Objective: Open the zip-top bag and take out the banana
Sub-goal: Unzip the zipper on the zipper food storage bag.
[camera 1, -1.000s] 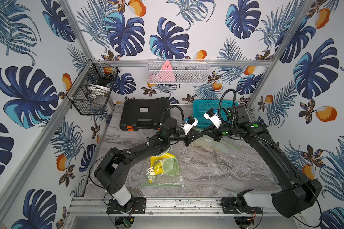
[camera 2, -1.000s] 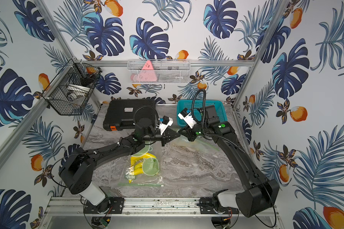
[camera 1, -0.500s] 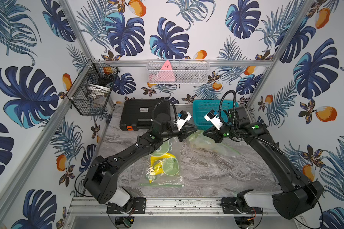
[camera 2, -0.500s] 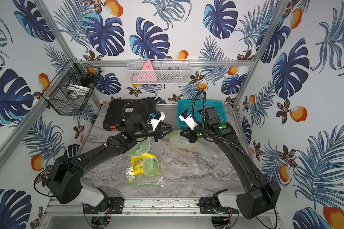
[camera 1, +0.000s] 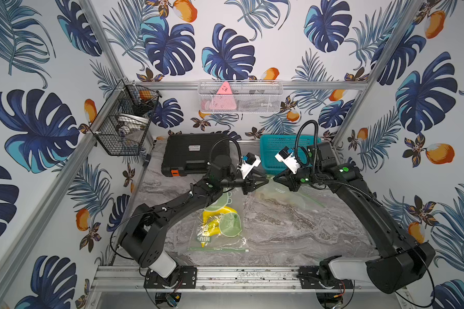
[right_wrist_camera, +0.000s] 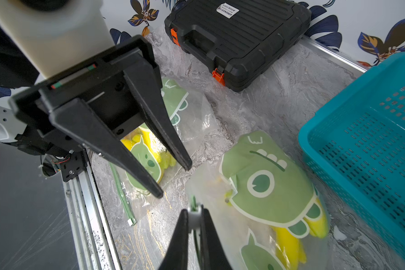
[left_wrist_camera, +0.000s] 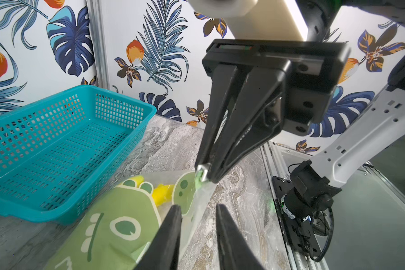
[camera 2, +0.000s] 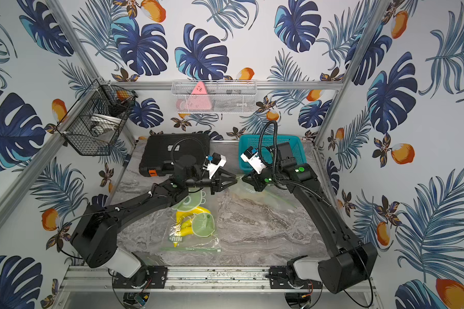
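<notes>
Next, my left gripper pinches that corner (left_wrist_camera: 197, 204) of the bag, as the bag's edge beside the white zip slider is loose, before my right gripper pulls the slider along the zip.
A clear zip-top bag (right_wrist_camera: 267, 187) with a green dinosaur print lies beside the teal basket, and a yellow banana (right_wrist_camera: 288, 243) shows inside it. My right gripper (right_wrist_camera: 195, 210) is shut on the bag's white zip slider (left_wrist_camera: 202, 174) and holds that corner raised. In both top views the right gripper (camera 1: 275, 178) (camera 2: 243, 178) is tip to tip with my left gripper (camera 1: 265, 179) (camera 2: 235, 180). The left gripper (left_wrist_camera: 198, 207) is open. The bag's clear top edge (left_wrist_camera: 197, 205) is just beyond its fingertips, close to them and not pinched.
Another dinosaur-print bag (camera 1: 220, 227) with bananas lies flat at the front left, under the left arm. A teal basket (camera 1: 268, 144) and a black case (camera 1: 190, 155) stand along the back. A wire basket (camera 1: 123, 128) hangs on the left wall.
The left gripper has opened. It drew back from the right gripper, then came forward to it again. The right gripper has kept its hold on the slider.
</notes>
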Controlling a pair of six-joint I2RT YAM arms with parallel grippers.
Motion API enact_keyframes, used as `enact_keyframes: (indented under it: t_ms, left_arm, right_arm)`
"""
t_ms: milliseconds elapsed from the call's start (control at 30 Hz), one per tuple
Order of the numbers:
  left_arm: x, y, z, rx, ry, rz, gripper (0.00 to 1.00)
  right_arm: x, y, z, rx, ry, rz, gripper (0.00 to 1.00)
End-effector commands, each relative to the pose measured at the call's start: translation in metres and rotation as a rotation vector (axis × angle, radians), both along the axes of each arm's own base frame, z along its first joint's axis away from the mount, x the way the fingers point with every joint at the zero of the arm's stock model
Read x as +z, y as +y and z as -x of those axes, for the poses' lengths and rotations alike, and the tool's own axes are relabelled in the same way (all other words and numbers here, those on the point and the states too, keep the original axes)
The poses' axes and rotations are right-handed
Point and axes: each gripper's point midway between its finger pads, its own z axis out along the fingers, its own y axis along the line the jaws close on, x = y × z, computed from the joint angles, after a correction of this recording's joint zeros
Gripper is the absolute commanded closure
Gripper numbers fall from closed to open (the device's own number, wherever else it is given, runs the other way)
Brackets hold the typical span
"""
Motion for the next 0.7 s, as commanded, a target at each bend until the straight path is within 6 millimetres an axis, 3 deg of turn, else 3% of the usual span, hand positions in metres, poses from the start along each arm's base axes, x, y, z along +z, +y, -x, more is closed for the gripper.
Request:
enact_keyframes:
  t_ms: [0,300,667]
  left_arm:
    - [0.0121,-0.004,0.001,-0.025,-0.028,0.042,0.69]
    - [0.0084,-0.006,-0.0016,-0.027,-0.021,0.041,0.66]
    - [0.01,-0.0078,-0.0039,-0.024,-0.016,0.065,0.72]
  right_arm:
    - [0.0034,0.0027,0.0034,0.025,0.004,-0.011,0.93]
    - [0.0054,0.0049,0.003,0.03,0.011,-0.025,0.92]
    - [0.0069,0.0068,0.0029,0.038,0.018,-0.032,0.92]
